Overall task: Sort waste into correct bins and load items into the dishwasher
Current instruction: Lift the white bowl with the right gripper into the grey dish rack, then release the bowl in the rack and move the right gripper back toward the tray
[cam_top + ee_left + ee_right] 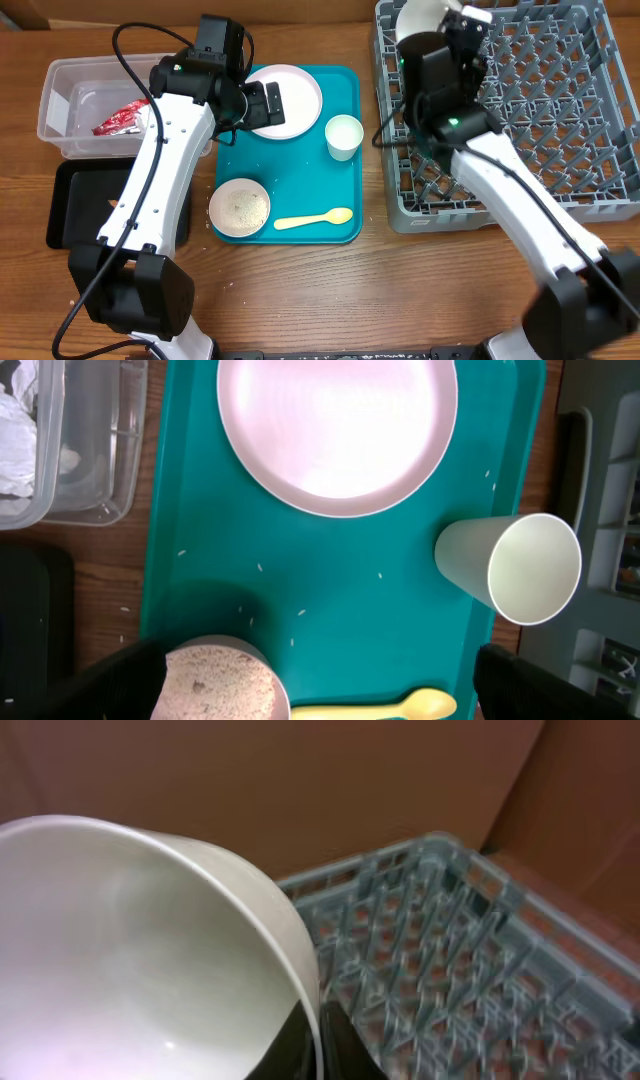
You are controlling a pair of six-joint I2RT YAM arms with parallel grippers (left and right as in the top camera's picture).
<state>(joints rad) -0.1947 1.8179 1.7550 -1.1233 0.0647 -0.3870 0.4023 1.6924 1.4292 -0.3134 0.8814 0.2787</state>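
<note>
The robot's right gripper needs to release the white bowl, now tilted over the rack's far corner, inside the dishwasher rack's edge [412, 76] facing the pale pink plate.
My left gripper [268, 103] hangs open over the pale pink plate [290, 95] on the teal serving tray [340, 190], holding nothing. In the left wrist view its black fingers [120, 680] straddle the tray, with the plate [335, 430] ahead, the white cup [510, 565] standing upright to the right, the pink bowl [220, 685] with rice residue and the yellow spoon [400, 707] close below. My right gripper [318, 1045] is shut on the rim of the small white bowl [130, 950], held tilted over the far left corner of the grey dishwasher rack [520, 110].
The clear tub [60, 110] at the left holds a red foil wrapper [122, 118] and a white napkin [20, 430]. The black tray [75, 205] lies in front of it. Loose rice grains [300, 612] dot the teal tray. A cardboard wall [300, 780] stands behind the rack.
</note>
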